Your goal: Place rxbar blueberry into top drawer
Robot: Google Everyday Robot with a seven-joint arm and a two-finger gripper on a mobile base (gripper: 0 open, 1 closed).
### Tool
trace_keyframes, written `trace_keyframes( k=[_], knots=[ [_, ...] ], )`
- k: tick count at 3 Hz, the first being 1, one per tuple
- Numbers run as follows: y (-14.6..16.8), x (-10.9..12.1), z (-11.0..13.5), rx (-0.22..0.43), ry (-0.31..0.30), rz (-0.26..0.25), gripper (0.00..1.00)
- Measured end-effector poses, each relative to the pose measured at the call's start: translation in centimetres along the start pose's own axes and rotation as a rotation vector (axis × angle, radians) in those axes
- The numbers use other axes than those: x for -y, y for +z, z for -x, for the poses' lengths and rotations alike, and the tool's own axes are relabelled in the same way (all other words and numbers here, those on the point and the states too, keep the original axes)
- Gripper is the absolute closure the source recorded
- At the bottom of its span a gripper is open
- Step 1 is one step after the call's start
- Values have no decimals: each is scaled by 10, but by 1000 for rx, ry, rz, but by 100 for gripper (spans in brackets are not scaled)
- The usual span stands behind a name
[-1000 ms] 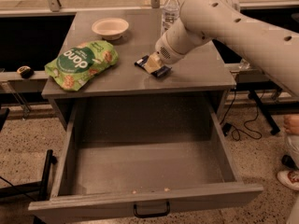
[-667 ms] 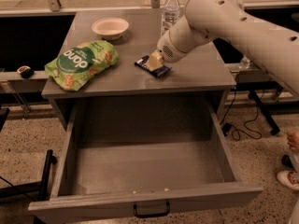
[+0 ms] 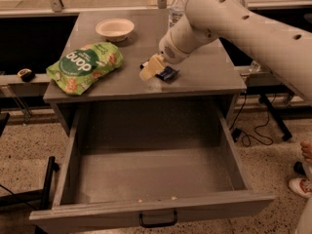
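Observation:
I will open my gripper, as it sits over the rxbar blueberry's end nearer the green snack bag, then move along the bar and grip its exposed end (image 3: 169, 75) before lifting.
The rxbar blueberry (image 3: 168, 73), a small dark navy bar, lies on the grey table top (image 3: 204, 77) near its front middle. My gripper (image 3: 151, 68) is down at the bar, right over its left part and hiding some of it. The white arm (image 3: 234, 18) reaches in from the upper right. The top drawer (image 3: 151, 174) stands pulled fully out below the table; it is a deep grey box with nothing in it but a few crumbs, and a black pull handle (image 3: 158, 221) on its front.
A large green snack bag (image 3: 85, 65) lies at the table's left front. A white bowl (image 3: 115, 29) sits at the back left and a water bottle (image 3: 177, 9) at the back middle. Cables run on the floor at right (image 3: 253, 130).
The gripper has risen a little over the bar and opened wider. The bar stays about where it was on the table.

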State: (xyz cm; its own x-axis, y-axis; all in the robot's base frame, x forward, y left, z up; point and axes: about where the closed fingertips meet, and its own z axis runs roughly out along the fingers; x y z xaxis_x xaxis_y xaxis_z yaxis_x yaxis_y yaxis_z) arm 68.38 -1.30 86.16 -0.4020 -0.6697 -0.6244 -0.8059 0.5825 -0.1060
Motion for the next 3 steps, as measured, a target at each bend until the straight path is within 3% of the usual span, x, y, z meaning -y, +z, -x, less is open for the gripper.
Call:
trace_keyframes(
  k=[1,2,3],
  knots=[
    [-4,7,3,-5,0,-64,1],
    [-1,25,-4,-3,46,-119,0],
    [4,38,-14,-25,116,-135,19]
  ],
)
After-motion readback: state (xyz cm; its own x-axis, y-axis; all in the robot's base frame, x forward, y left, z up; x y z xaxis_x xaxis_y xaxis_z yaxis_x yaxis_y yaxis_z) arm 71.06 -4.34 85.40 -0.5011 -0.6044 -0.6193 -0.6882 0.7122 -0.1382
